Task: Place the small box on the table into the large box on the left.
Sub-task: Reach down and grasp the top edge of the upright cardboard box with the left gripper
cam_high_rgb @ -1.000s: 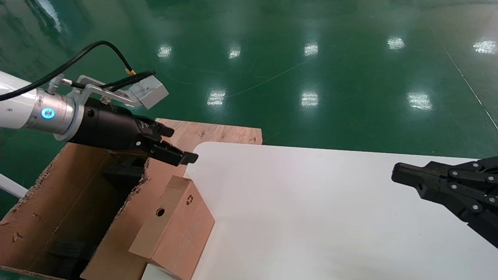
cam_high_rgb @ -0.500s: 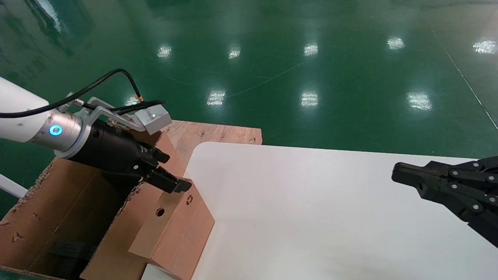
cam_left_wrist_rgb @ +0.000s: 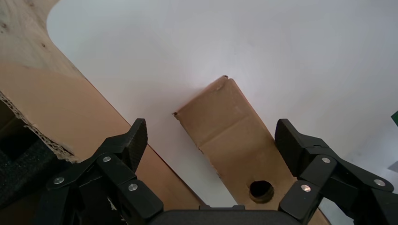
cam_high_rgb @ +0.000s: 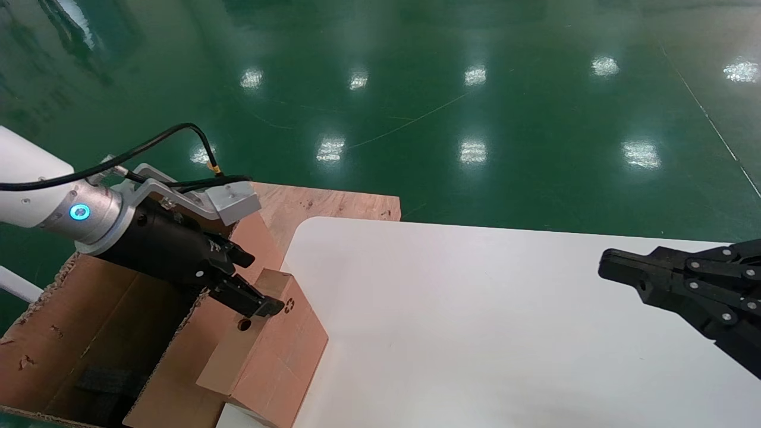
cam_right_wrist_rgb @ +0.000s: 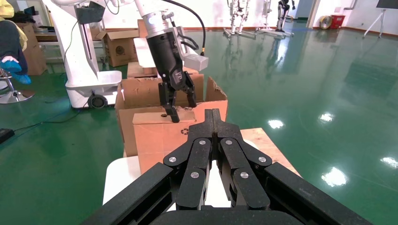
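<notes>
The robot's left gripper needs to next grasp the small box by its top's far end (cam_high_rgb: pixel 270 288) (cam_left_wrist_rgb: pixel 223 132), beyond the round hole, with one finger on each broad side.
The small box (cam_high_rgb: pixel 267 351) stands on its side at the left edge of the white table (cam_high_rgb: pixel 475 333), right beside the large box (cam_high_rgb: pixel 89 333). Its narrow top face with the round hole (cam_high_rgb: pixel 244 324) points up. My left gripper (cam_high_rgb: pixel 266 284) is open and hovers just above that top face, holding nothing. In the left wrist view the small box (cam_left_wrist_rgb: pixel 234 136) lies between the spread fingers (cam_left_wrist_rgb: pixel 126 145), closer to the one on the side away from the large box wall (cam_left_wrist_rgb: pixel 56 108). My right gripper (cam_high_rgb: pixel 606 267) is shut and empty, parked over the table's right side.
Black foam blocks (cam_high_rgb: pixel 101 380) lie inside the large box. A pale plywood board (cam_high_rgb: pixel 333 205) sits behind it at the table's far left corner. Green floor surrounds the table. The right wrist view shows more cartons (cam_right_wrist_rgb: pixel 119 47) and a white robot base (cam_right_wrist_rgb: pixel 89 84) beyond.
My left gripper has come down and drawn back from above the table corner to just over the small box's top. The right arm and the small box have not moved.
</notes>
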Controlling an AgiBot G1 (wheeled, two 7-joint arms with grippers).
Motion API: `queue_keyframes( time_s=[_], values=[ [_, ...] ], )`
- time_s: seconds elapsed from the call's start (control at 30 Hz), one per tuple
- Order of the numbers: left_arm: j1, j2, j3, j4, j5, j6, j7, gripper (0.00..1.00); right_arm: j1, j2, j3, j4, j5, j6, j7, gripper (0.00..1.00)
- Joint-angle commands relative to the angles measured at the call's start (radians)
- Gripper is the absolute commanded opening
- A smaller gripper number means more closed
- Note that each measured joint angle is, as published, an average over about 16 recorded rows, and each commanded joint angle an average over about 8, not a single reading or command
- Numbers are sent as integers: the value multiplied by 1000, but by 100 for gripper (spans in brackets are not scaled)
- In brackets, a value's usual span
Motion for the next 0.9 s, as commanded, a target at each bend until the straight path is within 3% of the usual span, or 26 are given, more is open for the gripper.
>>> queue_keyframes(
  time_s=[0.03, 0.47, 0.9],
  values=[
    [-9, -1, 21, 0, -3, -2, 2, 100, 0, 0, 0, 0, 0, 0, 0, 0],
    [-56, -1, 109, -1, -57, -12, 5, 100, 0, 0, 0, 0, 0, 0, 0, 0],
    [-46, 3, 178, -4, -27, -48, 7, 100, 0, 0, 0, 0, 0, 0, 0, 0]
  ],
)
